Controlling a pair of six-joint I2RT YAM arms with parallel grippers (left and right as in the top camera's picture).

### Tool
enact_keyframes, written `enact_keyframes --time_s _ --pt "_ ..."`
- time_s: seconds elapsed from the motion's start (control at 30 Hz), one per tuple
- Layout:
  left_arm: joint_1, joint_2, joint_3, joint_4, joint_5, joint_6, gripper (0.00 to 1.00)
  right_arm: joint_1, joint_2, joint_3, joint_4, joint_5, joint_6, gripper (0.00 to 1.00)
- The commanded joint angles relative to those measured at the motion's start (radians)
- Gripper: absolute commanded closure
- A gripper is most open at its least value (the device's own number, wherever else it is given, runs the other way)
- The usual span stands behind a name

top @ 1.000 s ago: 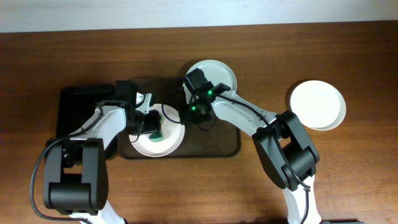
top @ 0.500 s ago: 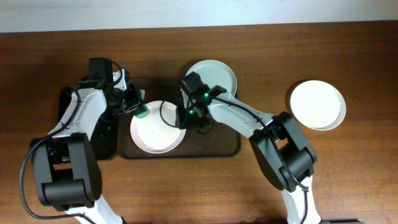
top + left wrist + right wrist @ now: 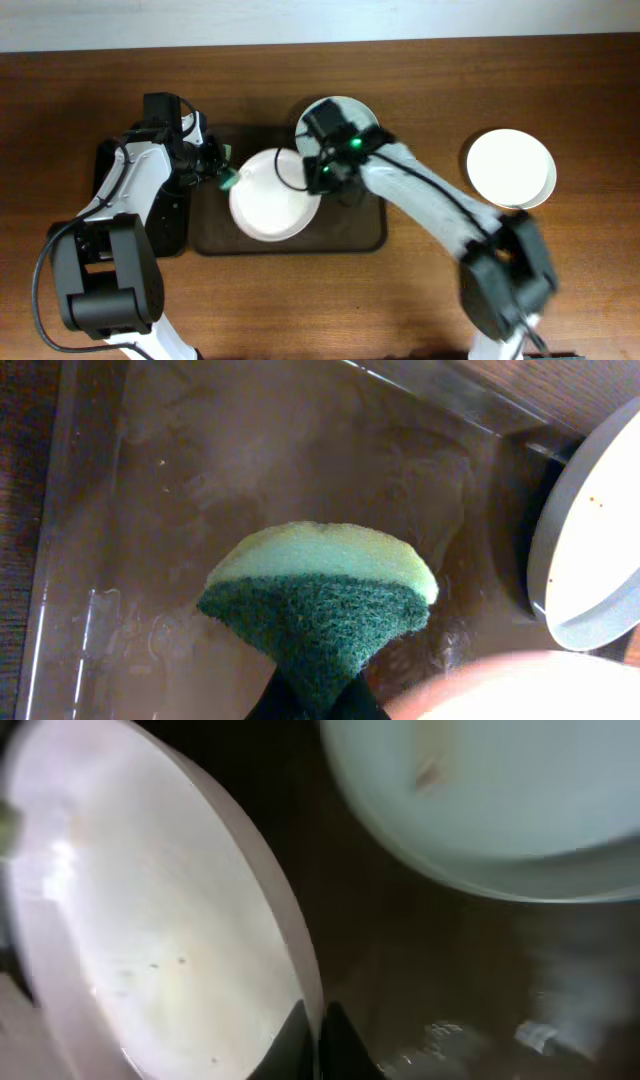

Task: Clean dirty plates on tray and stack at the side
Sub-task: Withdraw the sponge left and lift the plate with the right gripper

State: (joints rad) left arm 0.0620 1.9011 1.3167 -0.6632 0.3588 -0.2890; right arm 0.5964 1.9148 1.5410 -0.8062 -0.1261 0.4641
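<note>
The robot's right gripper needs to release the white plate on top of the other white plate (image 3: pixel 511 168) on the wooden table.
My right gripper (image 3: pixel 318 178) is shut on the rim of a white plate (image 3: pixel 272 194), which it holds lifted over the dark brown tray (image 3: pixel 360 230); the plate (image 3: pixel 150 940) fills the left of the right wrist view. A pale mint plate (image 3: pixel 350 118) lies at the tray's back edge and also shows in the right wrist view (image 3: pixel 500 800). A second white plate (image 3: pixel 510 168) sits on the table at the right. My left gripper (image 3: pixel 222 177) is shut on a green and yellow sponge (image 3: pixel 320 595) over the tray's left end (image 3: pixel 150 510).
A smaller glossy black tray (image 3: pixel 118 190) lies left of the brown tray, under my left arm. Wooden table (image 3: pixel 560 280) surrounds everything; a white wall edge runs along the back.
My left gripper lifted the sponge off the white plate and drew back left. My right gripper raised the plate and moved it right; the right arm is swinging right.
</note>
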Motion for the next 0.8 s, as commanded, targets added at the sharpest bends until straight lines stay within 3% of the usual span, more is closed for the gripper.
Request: enact_keyframes --time_s 0.0,0.33,0.57,0.77 --pt "0.000 0.001 0.013 -0.001 -0.004 -0.010 1.00 -0.002 -0.157 0.010 -0.058 0.261 -0.016 0.96" --pt "0.000 0.001 0.013 -0.001 -0.007 -0.010 0.99 0.037 -0.220 0.010 -0.202 0.882 -0.016 0.96" --pt "0.000 0.001 0.013 -0.001 -0.008 -0.010 1.00 0.285 -0.220 0.008 -0.212 1.257 -0.014 0.96" --pt "0.000 0.001 0.013 -0.001 -0.008 -0.010 0.99 0.389 -0.219 0.006 -0.216 1.462 0.040 0.96"
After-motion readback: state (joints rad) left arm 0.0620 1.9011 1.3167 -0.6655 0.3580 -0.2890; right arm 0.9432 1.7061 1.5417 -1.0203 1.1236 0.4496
